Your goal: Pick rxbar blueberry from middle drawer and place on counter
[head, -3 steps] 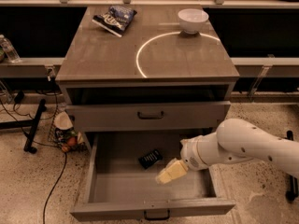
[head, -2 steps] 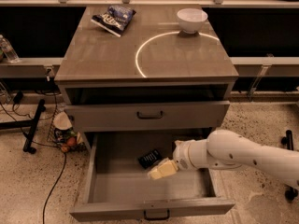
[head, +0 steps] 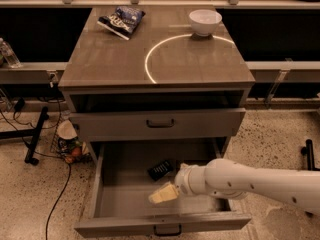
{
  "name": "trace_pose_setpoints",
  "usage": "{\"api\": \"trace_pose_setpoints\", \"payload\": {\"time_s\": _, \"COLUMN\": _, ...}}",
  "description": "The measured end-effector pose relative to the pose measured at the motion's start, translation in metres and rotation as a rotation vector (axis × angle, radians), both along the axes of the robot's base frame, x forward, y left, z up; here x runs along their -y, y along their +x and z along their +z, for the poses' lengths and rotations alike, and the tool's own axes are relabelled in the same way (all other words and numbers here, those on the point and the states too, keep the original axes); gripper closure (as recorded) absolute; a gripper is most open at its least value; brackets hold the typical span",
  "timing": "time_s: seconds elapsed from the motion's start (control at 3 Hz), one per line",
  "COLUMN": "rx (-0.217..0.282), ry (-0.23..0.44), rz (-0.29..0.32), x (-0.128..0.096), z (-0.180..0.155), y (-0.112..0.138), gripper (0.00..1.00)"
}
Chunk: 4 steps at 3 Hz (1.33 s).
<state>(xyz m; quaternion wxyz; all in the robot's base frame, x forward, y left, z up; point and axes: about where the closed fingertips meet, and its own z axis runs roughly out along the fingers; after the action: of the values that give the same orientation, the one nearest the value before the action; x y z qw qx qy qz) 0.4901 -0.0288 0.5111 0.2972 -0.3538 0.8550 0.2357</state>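
The rxbar blueberry [head: 160, 170] near the back of the open middle drawer is next, and my gripper should go over it and close there.
The rxbar blueberry [head: 160, 169], a small dark bar with pale lettering, lies on the floor of the open middle drawer [head: 117, 196], near the centre. My gripper [head: 162, 194] is down inside the drawer on its white arm, which reaches in from the right. Its pale tip sits just in front of the bar, and I cannot tell if it touches it. The counter [head: 115, 59] with its white arc is above.
A blue-and-white chip bag [head: 121, 20] and a white bowl [head: 205, 21] sit at the back of the counter. The shut drawer front [head: 160, 123] overhangs the back of the open drawer. A basket of objects [head: 70, 144], cables and a stand foot lie on the floor at left.
My gripper and arm have moved left across the drawer, from the right of the bar to just in front of it. The bar has not moved.
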Motion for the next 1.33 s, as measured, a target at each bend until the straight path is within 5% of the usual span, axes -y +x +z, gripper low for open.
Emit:
{"api": "trace_pose_setpoints", "payload": {"time_s": 0.33, "rx": 0.022, "ry": -0.044, "rz": -0.039, "x": -0.012, "z": -0.038, "y": 0.007, "gripper": 0.00}}
{"api": "trace_pose_setpoints", "payload": {"time_s": 0.67, "rx": 0.091, "ry": -0.085, "rz": -0.129, "x": -0.021, "z": -0.077, "y": 0.039, "gripper": 0.00}}
{"api": "trace_pose_setpoints", "payload": {"time_s": 1.33, "rx": 0.245, "ry": -0.116, "rz": -0.328, "x": -0.023, "z": -0.106, "y": 0.113, "gripper": 0.00}}
